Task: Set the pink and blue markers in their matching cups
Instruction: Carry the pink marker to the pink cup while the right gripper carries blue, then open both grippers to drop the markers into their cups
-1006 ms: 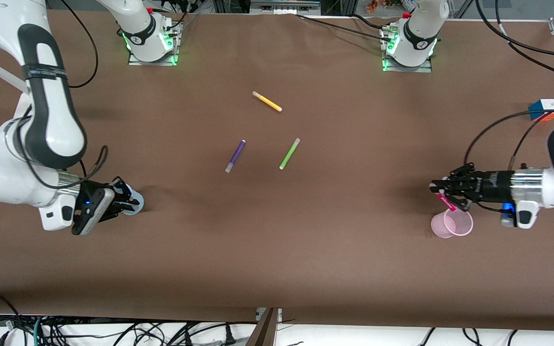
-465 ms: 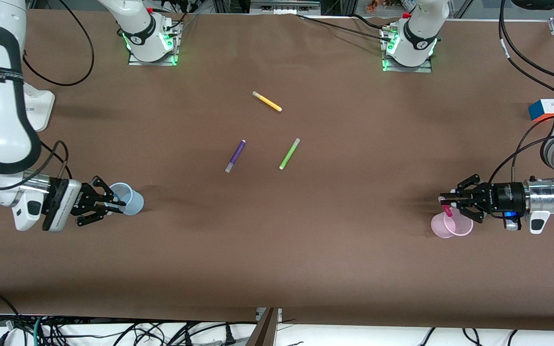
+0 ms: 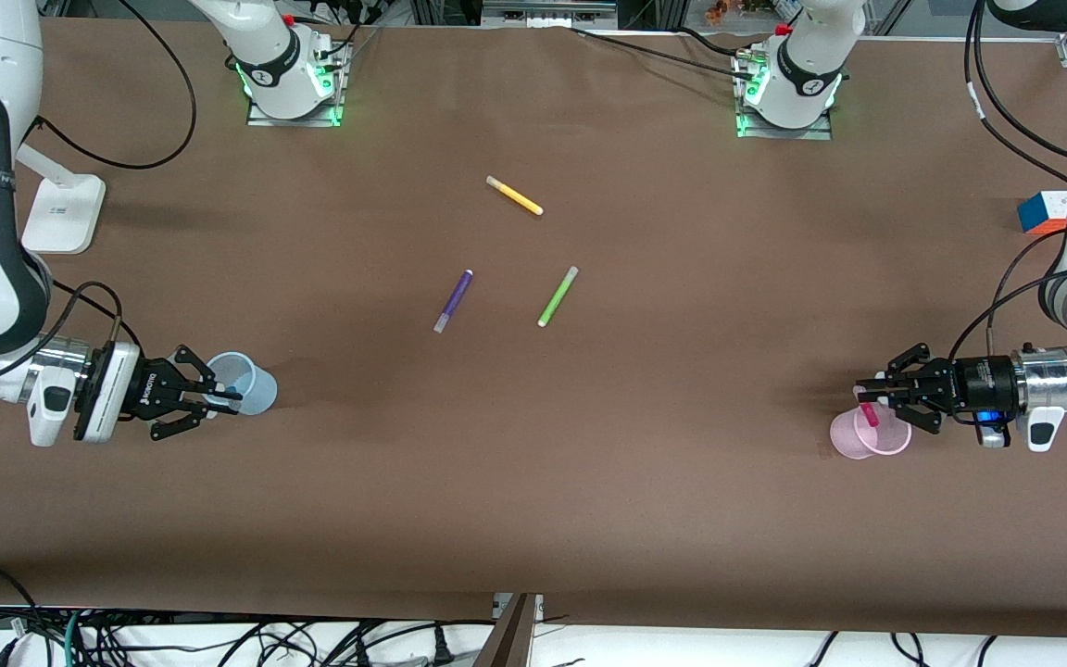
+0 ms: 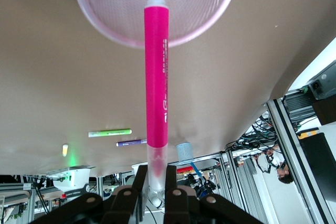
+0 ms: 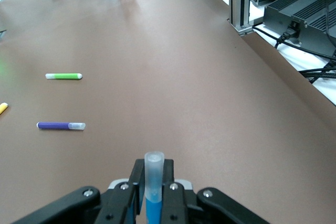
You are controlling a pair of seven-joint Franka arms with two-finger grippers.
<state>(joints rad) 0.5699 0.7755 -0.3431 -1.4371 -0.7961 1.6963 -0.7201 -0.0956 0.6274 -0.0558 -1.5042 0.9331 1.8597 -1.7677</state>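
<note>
My right gripper has the blue marker. It will let go of it inside the pale blue cup (image 3: 237, 384), so that the marker stays leaning against the inside of the cup.
My left gripper (image 3: 870, 396) is shut on the pink marker (image 3: 868, 414) by its pale cap. In the left wrist view the left gripper (image 4: 156, 174) holds the pink marker (image 4: 156, 77) with its white tip inside the mouth of the pale pink cup (image 4: 100, 19). That pink cup (image 3: 853, 443) stands toward the left arm's end of the table. My right gripper (image 3: 226, 396) is shut on the blue marker (image 3: 232, 390), whose lower end is in the pale blue cup (image 3: 256, 389). In the right wrist view the right gripper (image 5: 154, 182) grips the blue marker (image 5: 153, 203) below its pale grey end; the blue cup is hidden there.
A purple pen (image 3: 453, 301), a green pen (image 3: 558, 295) and a yellow pen (image 3: 515, 195) lie mid-table. A colour cube (image 3: 1043, 211) sits toward the left arm's end of the table, a white box (image 3: 61, 215) toward the right arm's end.
Both arms swung outward toward their ends of the table and their wrists levelled. The pink marker went lower into the pink cup. The right gripper uncovered the blue cup.
</note>
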